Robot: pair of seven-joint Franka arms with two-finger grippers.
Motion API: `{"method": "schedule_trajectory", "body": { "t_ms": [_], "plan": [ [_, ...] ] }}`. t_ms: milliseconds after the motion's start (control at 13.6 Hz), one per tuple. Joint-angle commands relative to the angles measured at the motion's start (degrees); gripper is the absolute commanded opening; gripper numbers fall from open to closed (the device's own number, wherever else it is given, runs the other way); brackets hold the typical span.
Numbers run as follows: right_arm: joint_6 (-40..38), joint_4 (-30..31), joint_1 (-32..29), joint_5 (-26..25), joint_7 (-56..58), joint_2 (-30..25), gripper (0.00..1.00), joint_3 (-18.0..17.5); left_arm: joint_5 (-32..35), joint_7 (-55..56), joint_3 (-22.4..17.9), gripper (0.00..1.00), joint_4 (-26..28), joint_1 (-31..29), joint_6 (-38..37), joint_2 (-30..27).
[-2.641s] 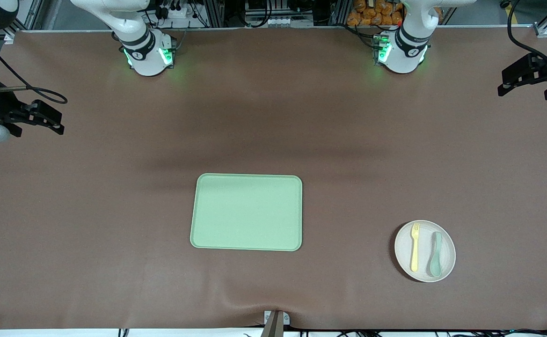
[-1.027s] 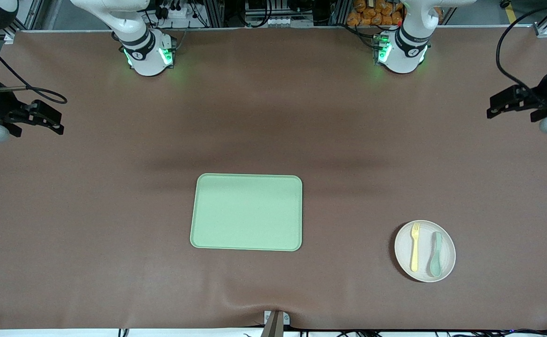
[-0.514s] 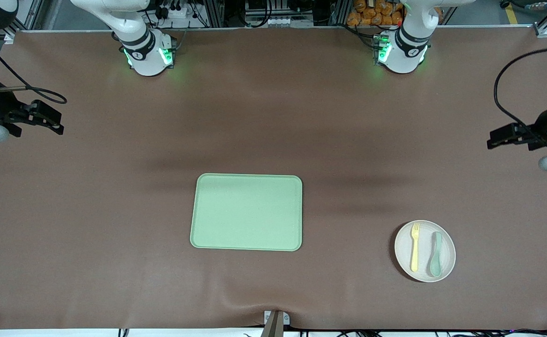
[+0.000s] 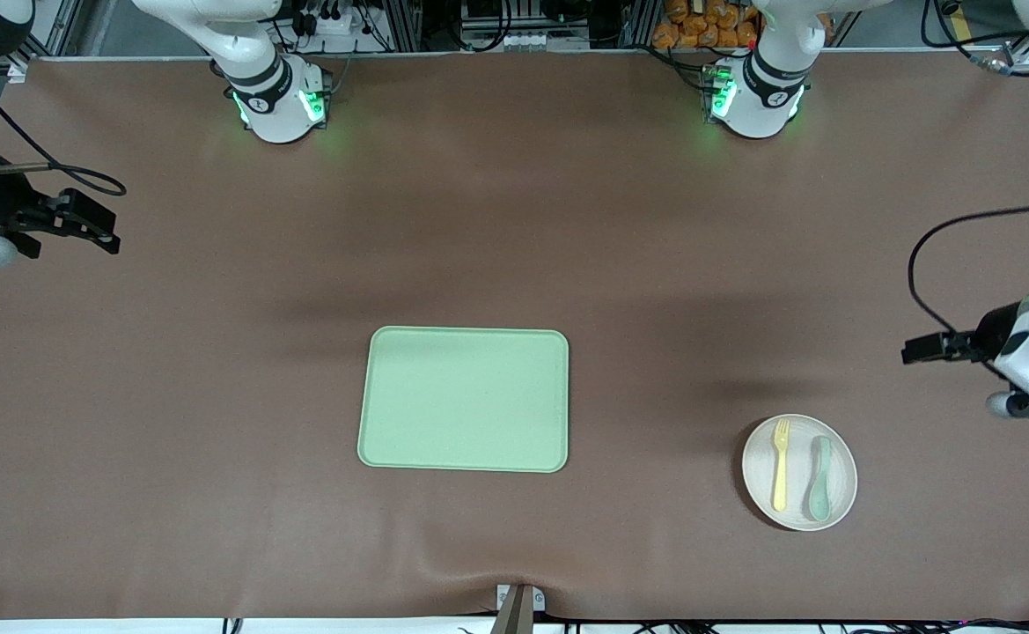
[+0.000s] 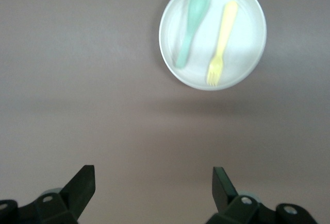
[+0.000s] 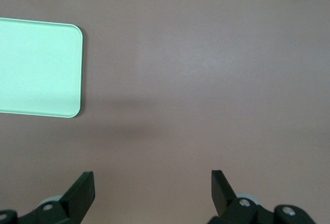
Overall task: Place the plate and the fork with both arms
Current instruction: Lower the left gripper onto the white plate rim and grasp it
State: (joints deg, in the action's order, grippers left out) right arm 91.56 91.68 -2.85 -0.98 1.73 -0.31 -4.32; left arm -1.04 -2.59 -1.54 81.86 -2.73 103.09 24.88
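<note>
The robot's left gripper should next move to the plate's rim point(image 4: 854, 464) point(image 5: 161, 36) beside the handle of the teal-green spoon and close there, leaving the fork on the far side.
The round pale plate point(image 4: 798, 445) lies on the brown table toward the left arm's end, near the front camera. On it lie the pale-yellow fork point(image 4: 779, 465) and a teal-green spoon point(image 4: 819, 480), side by side. My left gripper point(image 4: 916, 351) is open and empty, up over bare table beside the plate. The left wrist view shows the plate point(image 5: 247, 33), the fork point(image 5: 223, 44) and the spoon point(image 5: 190, 20) ahead of the open left gripper point(image 5: 153, 183). My right gripper point(image 4: 83, 224) waits open and empty over the right arm's end of the table; it also shows in the right wrist view point(image 6: 153, 185).
A rectangular light-green tray point(image 4: 464, 399) lies empty in the middle of the table, and part of it shows in the right wrist view point(image 6: 38, 67). A small bracket point(image 4: 518, 603) sits at the table's front edge. Both arm bases stand along the back edge.
My left arm has swung from the back of the table's end toward the plate, and its gripper has come closer to it. The right arm, plate, fork and tray have not moved.
</note>
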Motion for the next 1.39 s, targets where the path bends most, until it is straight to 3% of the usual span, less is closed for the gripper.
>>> {"method": "schedule_trajectory", "body": {
  "t_ms": [0,367,734,1320],
  "plan": [
    [-0.16,-0.28,-0.93,0.45,0.03,-0.04,1.00,-0.60,1.13,0.75,0.22,1.00,-1.27,-1.40,7.17,5.34],
    [-0.07,-0.28,-1.02,0.54,0.03,-0.04,1.00,-0.60,0.60,0.57,0.31,1.00,-1.36,-3.33,25.89,15.36],
    [-0.07,-0.19,-0.93,0.54,0.03,0.05,1.00,-0.60,-0.88,0.13,0.66,1.00,-1.88,-3.34,38.48,22.31],
    [-0.07,-0.19,-0.93,0.54,0.03,0.05,1.00,-0.60,-4.23,-0.57,1.54,1.00,-1.62,-2.46,41.13,25.22]
  ]
}}
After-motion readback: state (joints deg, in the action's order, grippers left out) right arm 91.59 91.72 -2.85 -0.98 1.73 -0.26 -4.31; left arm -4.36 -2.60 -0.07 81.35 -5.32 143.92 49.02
